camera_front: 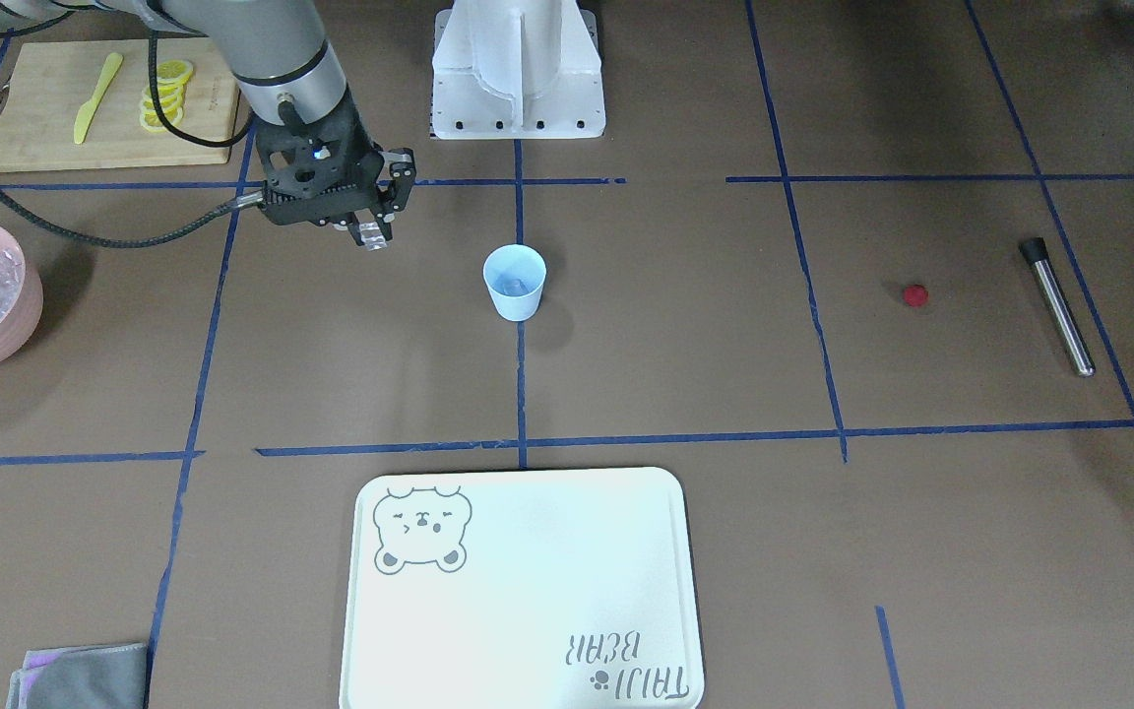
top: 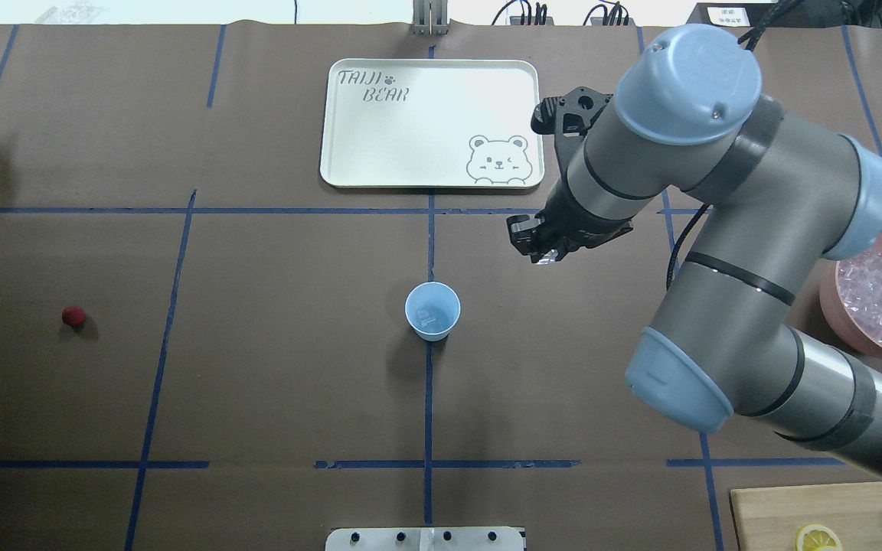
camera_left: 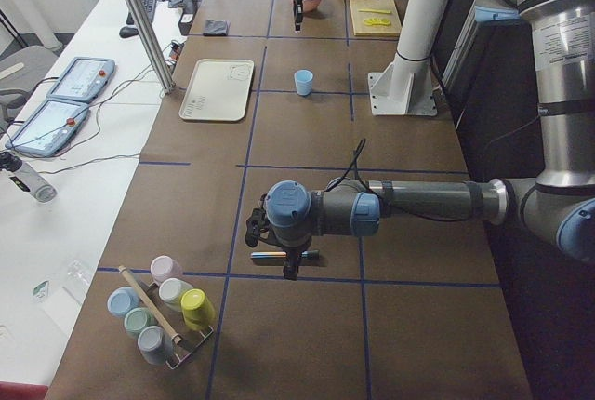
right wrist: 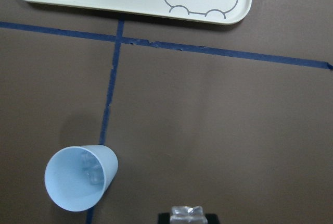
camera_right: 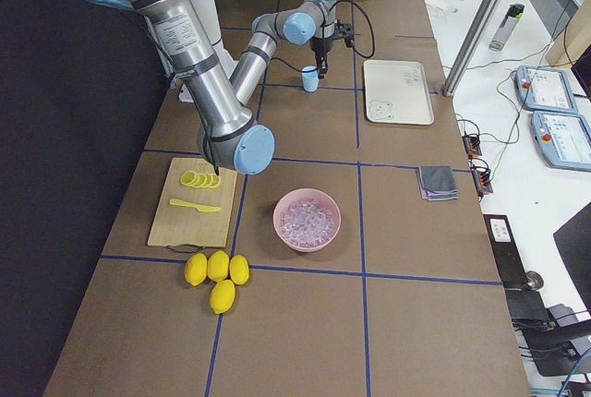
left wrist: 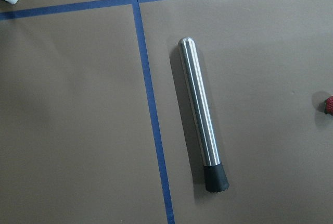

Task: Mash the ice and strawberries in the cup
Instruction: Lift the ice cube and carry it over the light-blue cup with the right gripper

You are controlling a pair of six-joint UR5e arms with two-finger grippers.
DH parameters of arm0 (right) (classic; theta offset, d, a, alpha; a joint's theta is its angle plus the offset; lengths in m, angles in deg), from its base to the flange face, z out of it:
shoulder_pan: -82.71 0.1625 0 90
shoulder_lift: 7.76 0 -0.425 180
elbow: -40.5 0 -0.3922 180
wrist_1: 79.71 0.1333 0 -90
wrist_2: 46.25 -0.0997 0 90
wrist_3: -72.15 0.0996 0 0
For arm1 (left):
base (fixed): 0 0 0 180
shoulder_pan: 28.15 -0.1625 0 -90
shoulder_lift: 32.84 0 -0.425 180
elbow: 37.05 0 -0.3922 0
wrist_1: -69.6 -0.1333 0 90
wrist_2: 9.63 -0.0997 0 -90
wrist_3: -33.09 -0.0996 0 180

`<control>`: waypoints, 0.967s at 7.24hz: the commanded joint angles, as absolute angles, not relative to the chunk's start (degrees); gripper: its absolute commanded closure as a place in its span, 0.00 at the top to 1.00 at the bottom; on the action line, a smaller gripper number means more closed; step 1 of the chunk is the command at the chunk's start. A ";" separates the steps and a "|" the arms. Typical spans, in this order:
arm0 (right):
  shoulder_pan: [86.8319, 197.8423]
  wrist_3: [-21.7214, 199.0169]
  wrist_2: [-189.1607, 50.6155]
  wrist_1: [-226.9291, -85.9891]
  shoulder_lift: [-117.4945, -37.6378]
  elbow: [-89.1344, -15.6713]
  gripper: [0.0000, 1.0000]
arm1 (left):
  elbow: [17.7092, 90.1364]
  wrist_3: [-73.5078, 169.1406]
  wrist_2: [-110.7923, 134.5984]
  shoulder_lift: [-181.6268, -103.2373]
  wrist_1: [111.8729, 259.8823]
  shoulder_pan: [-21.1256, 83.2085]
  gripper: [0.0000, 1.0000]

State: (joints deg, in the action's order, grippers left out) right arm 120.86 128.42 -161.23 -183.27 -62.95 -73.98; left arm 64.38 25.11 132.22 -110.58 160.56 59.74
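Note:
I need to let go of the clear ice cube in my right gripper inside the light blue cup (camera_front: 517, 284) (right wrist: 86, 174), on top of the ice there.
The light blue cup (camera_front: 515, 283) stands upright at the table's middle, with a clear ice cube or two inside (top: 432, 314). My right gripper (camera_front: 370, 234) hangs above the table, to the cup's right in the overhead view (top: 540, 252). It is shut on one clear ice cube (right wrist: 188, 213). The tiny red strawberry (camera_front: 914, 294) lies alone on the robot's left side (top: 73, 316). My left gripper (camera_left: 288, 265) shows only in the exterior left view, over a steel muddler (left wrist: 200, 114); I cannot tell whether it is open or shut.
A pink bowl (camera_front: 31, 295) full of ice sits on the robot's far right. A white bear tray (top: 432, 122) lies beyond the cup. A cutting board (camera_front: 45, 108) holds lemon slices and a yellow knife. A grey cloth (camera_front: 80, 677) lies at the far corner.

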 commanded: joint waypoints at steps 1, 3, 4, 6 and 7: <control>120.06 129.63 -158.76 -182.98 -60.33 -74.02 0.00 | 64.47 25.18 132.23 -110.62 160.56 59.74 1.00; 118.84 128.92 -158.75 -182.72 -60.84 -71.23 0.00 | 64.38 25.09 132.14 -110.36 160.39 59.74 1.00; 116.91 129.71 -157.88 -182.72 -61.63 -71.12 0.00 | 64.47 25.09 132.14 -110.36 160.39 59.74 1.00; 111.39 134.87 -153.76 -182.63 -60.15 -70.51 0.00 | 64.47 25.09 132.14 -110.36 160.39 59.74 1.00; 111.18 135.42 -152.44 -182.63 -58.05 -69.37 0.00 | 64.55 25.09 132.22 -110.27 160.39 59.74 1.00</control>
State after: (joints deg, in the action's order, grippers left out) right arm 112.66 133.79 -154.43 -182.67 -60.05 -70.52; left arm 64.49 25.09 132.15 -110.33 160.41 59.74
